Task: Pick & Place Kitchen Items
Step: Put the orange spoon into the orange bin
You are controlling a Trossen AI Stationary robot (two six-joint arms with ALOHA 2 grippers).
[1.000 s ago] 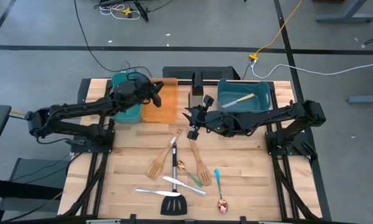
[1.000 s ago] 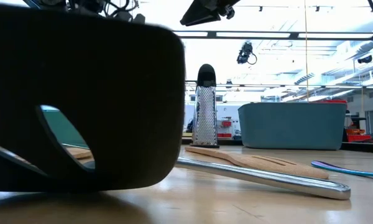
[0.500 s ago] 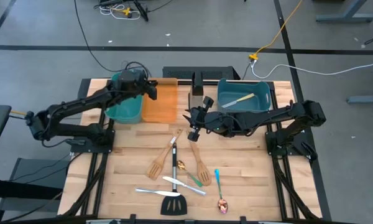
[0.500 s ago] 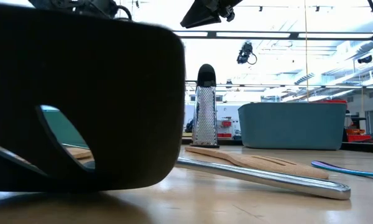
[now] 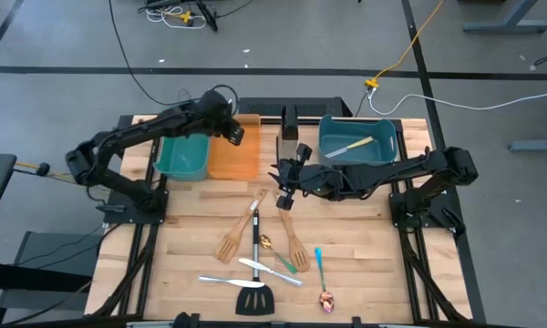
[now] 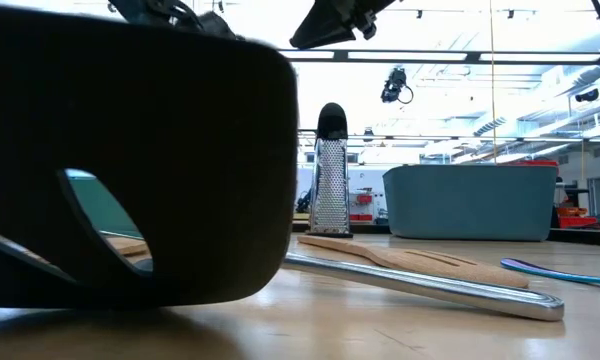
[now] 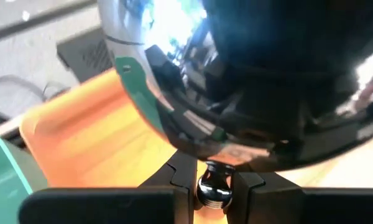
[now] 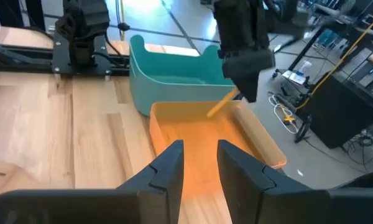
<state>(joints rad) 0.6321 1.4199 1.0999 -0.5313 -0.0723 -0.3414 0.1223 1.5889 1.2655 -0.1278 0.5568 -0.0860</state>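
Observation:
The left gripper will release the shiny metal spoon on the middle of the orange bin's bottom [image 5: 232, 157], beside the teal bin.
My left gripper [image 5: 232, 135] hangs over the far end of the orange bin [image 5: 230, 157], shut on a shiny metal spoon [image 7: 236, 81] whose bowl fills the left wrist view. My right gripper [image 5: 283, 189] waits open above the table's middle, nothing between its fingers [image 8: 200, 168]. Loose utensils lie flat on the table nearer the front: two wooden spatulas [image 5: 230, 242] [image 5: 293, 244], a black turner [image 5: 255, 297], silver knives [image 5: 270, 271], a blue-handled spoon [image 5: 317, 260] and a copper spoon [image 5: 325, 299]. My left gripper pinches a rounded chrome part of the spoon [image 7: 214, 188], right by the bowl, between its two fingers. The fingers slant down from the table's left. A thin golden shaft [image 8: 221, 104] sticks out below them toward the orange bin. The spoon is lifted clear.
A teal bin [image 5: 182, 157] stands left of the orange one. A blue bin [image 5: 387, 150] at the far right holds a pale-handled utensil [image 5: 351, 144]. A steel grater [image 6: 330, 170] stands between the bins. Bare wood lies along the left and right sides.
My left gripper has swung from over the teal bin toward the table's right and far edge, ending over the orange bin, and has tipped downward, carrying the spoon and staying shut on it.

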